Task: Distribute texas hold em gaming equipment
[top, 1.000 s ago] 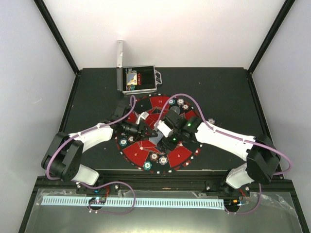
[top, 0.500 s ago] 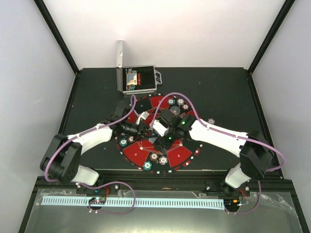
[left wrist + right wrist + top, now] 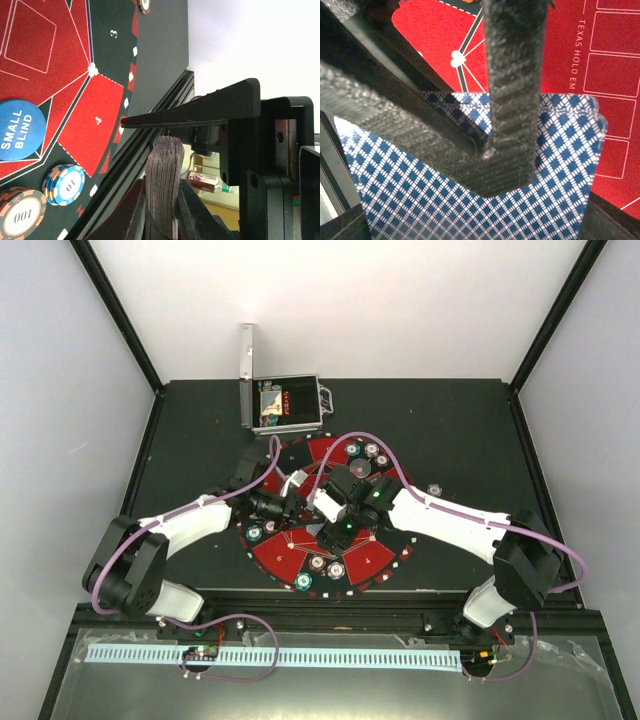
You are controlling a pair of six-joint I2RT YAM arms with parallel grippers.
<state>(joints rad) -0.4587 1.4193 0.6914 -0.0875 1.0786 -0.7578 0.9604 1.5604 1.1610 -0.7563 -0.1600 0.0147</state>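
The deck's full thickness is between my left gripper's fingers, so they should open and pinch only a few outer cards [image 3: 152, 182] while my right gripper holds the rest.
My left gripper [image 3: 162, 186] is shut on a deck of playing cards [image 3: 163, 165], seen edge-on in the left wrist view. In the right wrist view the deck's blue diamond backs [image 3: 420, 200] fill the frame, with a left finger [image 3: 512, 75] lying across them. My right gripper [image 3: 477, 222] straddles the deck, one finger at each bottom corner beside the cards' long edges. Whether those fingers press the top card I cannot tell. One right finger [image 3: 200, 107] reaches across just above the deck. From above, both grippers [image 3: 290, 505] [image 3: 335, 505] meet over the round mat [image 3: 375, 558].
Poker chips [image 3: 65, 184] [image 3: 20, 212] and a blue SMALL BLIND disc [image 3: 17, 130] lie on the mat. More chips [image 3: 254, 533] [image 3: 327, 565] [image 3: 362, 450] ring its rim, and one [image 3: 434, 488] lies off it. The open silver case [image 3: 285, 405] stands behind.
My right gripper has shifted left across the mat, closing in on the deck held by the left gripper. The left arm has stayed put with its grip unchanged.
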